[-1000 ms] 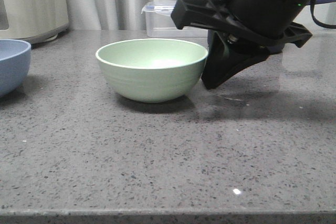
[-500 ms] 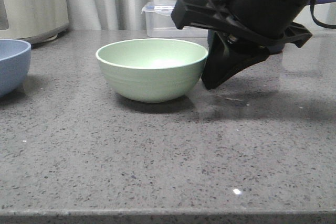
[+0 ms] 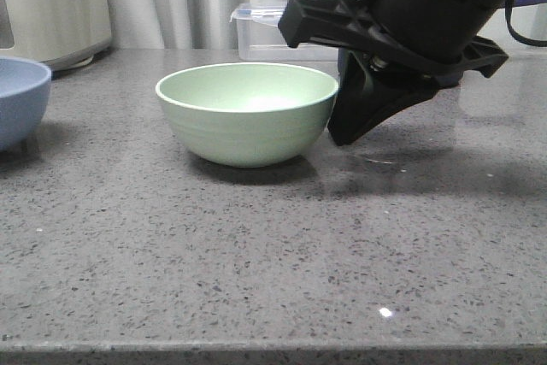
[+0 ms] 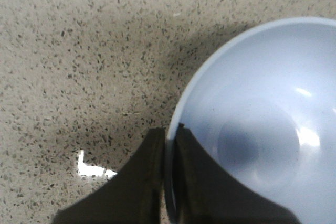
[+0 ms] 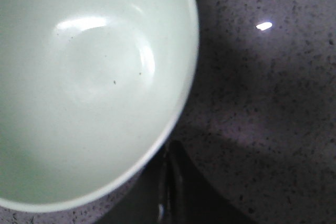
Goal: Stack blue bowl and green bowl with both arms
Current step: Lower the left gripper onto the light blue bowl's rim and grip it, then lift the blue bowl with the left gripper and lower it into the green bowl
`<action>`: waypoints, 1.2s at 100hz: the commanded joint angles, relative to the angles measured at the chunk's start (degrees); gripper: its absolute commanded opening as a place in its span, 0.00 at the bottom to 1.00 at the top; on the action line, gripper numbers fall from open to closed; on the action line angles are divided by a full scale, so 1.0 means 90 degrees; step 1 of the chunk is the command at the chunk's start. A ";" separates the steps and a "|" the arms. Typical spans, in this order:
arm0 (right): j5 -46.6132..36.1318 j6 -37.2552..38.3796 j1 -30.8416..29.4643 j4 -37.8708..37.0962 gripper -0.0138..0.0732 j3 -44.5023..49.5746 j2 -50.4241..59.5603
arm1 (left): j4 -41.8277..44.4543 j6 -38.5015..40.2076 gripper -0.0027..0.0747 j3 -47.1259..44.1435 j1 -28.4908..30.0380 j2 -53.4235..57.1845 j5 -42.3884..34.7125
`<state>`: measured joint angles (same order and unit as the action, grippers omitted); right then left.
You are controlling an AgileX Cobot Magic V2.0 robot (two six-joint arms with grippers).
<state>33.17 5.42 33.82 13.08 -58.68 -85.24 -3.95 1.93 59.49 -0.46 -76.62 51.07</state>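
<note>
I will release the blue bowl from my left gripper inside the open hollow of the green bowl [image 3: 245,75], beside my right gripper.
The green bowl [image 3: 248,113] stands upright on the grey counter in the middle of the front view, and fills the right wrist view [image 5: 89,82]. My right gripper [image 3: 344,136] is shut and empty, its fingers pressed together just outside the green bowl's right wall [image 5: 169,153]. The blue bowl [image 3: 17,100] is at the far left edge, partly cut off. In the left wrist view my left gripper [image 4: 169,135] is shut on the blue bowl's [image 4: 262,119] rim, one finger inside and one outside. The left arm itself is out of the front view.
A clear plastic container [image 3: 269,33] with a blue-clipped lid stands at the back behind the green bowl. A white appliance [image 3: 55,6] stands at the back left. The speckled counter's front edge [image 3: 273,350] runs along the bottom of the front view.
The blue bowl has risen slightly in the front view. The green bowl and the right arm have not moved.
</note>
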 commanded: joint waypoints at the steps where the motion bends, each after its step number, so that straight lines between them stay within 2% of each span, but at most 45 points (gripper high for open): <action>1: -0.0296 -0.0048 0.0002 0.0074 0.08 -0.0162 0.0206 | -0.0454 -0.0325 0.01 0.0477 0.0015 0.0145 0.0056; 17: -0.0296 -0.0048 0.0002 0.0074 0.08 -0.0162 0.0206 | -0.1254 -0.0816 0.01 0.1096 -0.0123 0.0145 0.0349; 37: -0.0296 -0.0048 0.0002 0.0074 0.08 -0.0162 0.0206 | -0.1256 -0.0816 0.01 0.1918 -0.0835 -0.0036 0.0637; 56: -0.0296 -0.0048 0.0002 0.0074 0.08 -0.0162 0.0206 | -0.1256 -0.0816 0.01 0.2787 -0.1702 -0.0736 0.0928; 77: -0.0296 -0.0048 0.0002 0.0074 0.08 -0.0162 0.0206 | -0.1256 -0.0816 0.01 0.3559 -0.2341 -0.1521 0.1067; 120: -0.0296 -0.0048 0.0002 0.0074 0.08 -0.0162 0.0206 | -0.1342 -0.0816 0.01 0.3986 -0.2945 -0.2209 0.1048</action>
<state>33.17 5.42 33.82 13.08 -58.68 -85.24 -14.17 -5.40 93.34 -25.83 -98.10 62.48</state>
